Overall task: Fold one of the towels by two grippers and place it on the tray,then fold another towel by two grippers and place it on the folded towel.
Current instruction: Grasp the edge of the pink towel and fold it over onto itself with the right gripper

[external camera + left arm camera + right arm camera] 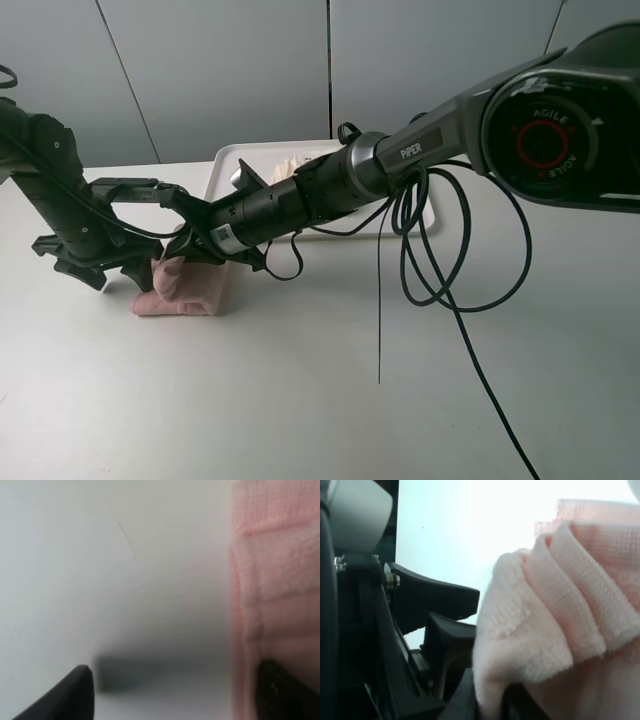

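Observation:
Next, my right gripper opens, backs off and takes the pink towel's edge nearer my right arm (216, 287), because it is pinching the pink towel's bunched upper folds beside my left gripper.
A pink towel (185, 288) lies folded in a thick bundle on the white table, left of centre. My right gripper (197, 245) reaches across from the right and is shut on the towel's upper folds; the right wrist view shows the bunched pink layers (560, 600) pinched at the fingertips (492, 702). My left gripper (140, 268) is at the towel's left edge. In the left wrist view it (175, 695) is open, with the towel (275, 580) against one finger (285, 690). A cream towel (290, 160) lies on the white tray (225, 165) behind.
The right arm's black cables (440, 250) loop over the table's middle and trail toward the front. The left arm's body (50, 190) stands at the far left; it also shows in the right wrist view (435, 605). A grey wall runs behind the tray.

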### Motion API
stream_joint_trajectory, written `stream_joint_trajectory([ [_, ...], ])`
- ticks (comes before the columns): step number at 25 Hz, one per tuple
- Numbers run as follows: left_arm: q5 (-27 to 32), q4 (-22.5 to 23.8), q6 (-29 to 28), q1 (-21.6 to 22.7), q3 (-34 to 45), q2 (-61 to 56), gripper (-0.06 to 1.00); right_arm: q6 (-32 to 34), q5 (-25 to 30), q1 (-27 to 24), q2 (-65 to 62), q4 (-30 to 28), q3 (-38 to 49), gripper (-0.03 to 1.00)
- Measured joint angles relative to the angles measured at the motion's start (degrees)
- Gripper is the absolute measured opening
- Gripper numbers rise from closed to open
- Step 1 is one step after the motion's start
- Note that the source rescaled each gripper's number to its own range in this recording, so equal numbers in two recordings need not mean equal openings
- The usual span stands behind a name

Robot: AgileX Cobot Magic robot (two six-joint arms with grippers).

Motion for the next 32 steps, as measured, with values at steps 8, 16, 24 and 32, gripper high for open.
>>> stream_joint_trajectory([
  [8, 2.70, -0.13, 1.27, 0.00, -1.16, -0.52, 0.85, -0.09, -0.26, 0.00, 0.00, 0.00, -0.03, 0.03],
  [16, 6.93, -0.13, 2.56, 0.00, -4.12, -3.67, 0.85, -0.09, -0.59, 0.00, 0.00, 0.00, -0.03, 0.03],
  [24, 11.44, 0.17, 3.68, 0.00, -6.22, -3.91, 0.85, 0.16, -0.69, 0.00, 0.00, 0.00, -0.03, 0.04],
  [32, 14.99, 0.60, 4.40, 0.00, -9.42, -3.91, 0.85, 0.91, -0.80, 0.00, 0.00, 0.00, -0.03, 0.54],
])
